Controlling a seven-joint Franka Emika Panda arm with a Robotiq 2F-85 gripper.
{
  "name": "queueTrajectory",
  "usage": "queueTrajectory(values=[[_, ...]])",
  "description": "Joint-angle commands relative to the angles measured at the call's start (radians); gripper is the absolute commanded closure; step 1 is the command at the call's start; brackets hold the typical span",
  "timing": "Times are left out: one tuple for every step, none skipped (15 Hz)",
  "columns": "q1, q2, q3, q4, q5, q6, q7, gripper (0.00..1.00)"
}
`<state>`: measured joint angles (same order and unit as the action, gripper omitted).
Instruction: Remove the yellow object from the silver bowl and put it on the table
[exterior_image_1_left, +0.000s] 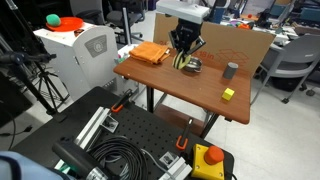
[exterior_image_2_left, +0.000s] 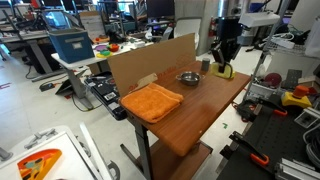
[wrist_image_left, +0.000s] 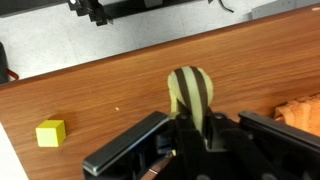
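Next, my gripper puts down and lets go of the yellow object on the table (exterior_image_1_left: 196, 83) (wrist_image_left: 150, 88) between the silver bowl and the small yellow cube.
My gripper (wrist_image_left: 196, 128) is shut on the yellow object (wrist_image_left: 190, 95), a small rounded yellow item with dark stripes that sticks out between the fingers over the brown wooden table (wrist_image_left: 100, 95). In an exterior view the gripper (exterior_image_1_left: 183, 52) holds the yellow object (exterior_image_1_left: 181, 61) just above the table (exterior_image_1_left: 190, 95), right beside the silver bowl (exterior_image_1_left: 195, 66). In an exterior view the gripper (exterior_image_2_left: 222, 55) and yellow object (exterior_image_2_left: 224, 71) are off to the side of the silver bowl (exterior_image_2_left: 187, 78), near the table (exterior_image_2_left: 200, 115) edge.
A small yellow cube (exterior_image_1_left: 228, 94) (wrist_image_left: 51, 133) and a grey cylinder cup (exterior_image_1_left: 232, 70) (exterior_image_2_left: 205, 64) stand on the table. An orange cloth (exterior_image_1_left: 150, 53) (exterior_image_2_left: 152, 101) lies at one end. A cardboard wall (exterior_image_1_left: 240, 45) lines the back edge.
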<state>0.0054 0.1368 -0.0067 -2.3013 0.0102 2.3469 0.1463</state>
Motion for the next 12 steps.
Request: queueTrajectory(values=[[-0.032, 0.029, -0.028, 0.001, -0.003, 0.046, -0.042, 0.97], [-0.039, 0.044, -0.034, 0.009, -0.002, 0.054, -0.039, 0.97], [-0.045, 0.062, -0.04, 0.017, -0.004, 0.065, -0.036, 0.97], [-0.049, 0.085, -0.046, 0.025, -0.006, 0.082, -0.031, 0.97], [-0.052, 0.105, -0.052, 0.031, -0.007, 0.099, -0.027, 0.97], [-0.055, 0.131, -0.058, 0.039, -0.011, 0.113, -0.024, 0.97], [-0.058, 0.153, -0.064, 0.048, -0.015, 0.125, -0.021, 0.97], [-0.061, 0.176, -0.07, 0.058, -0.015, 0.131, -0.02, 0.97], [-0.062, 0.197, -0.076, 0.068, -0.017, 0.135, -0.018, 0.97], [-0.062, 0.217, -0.084, 0.077, -0.02, 0.142, -0.015, 0.97], [-0.063, 0.234, -0.089, 0.086, -0.022, 0.144, -0.016, 0.97], [-0.063, 0.246, -0.094, 0.093, -0.021, 0.141, -0.016, 0.63]])
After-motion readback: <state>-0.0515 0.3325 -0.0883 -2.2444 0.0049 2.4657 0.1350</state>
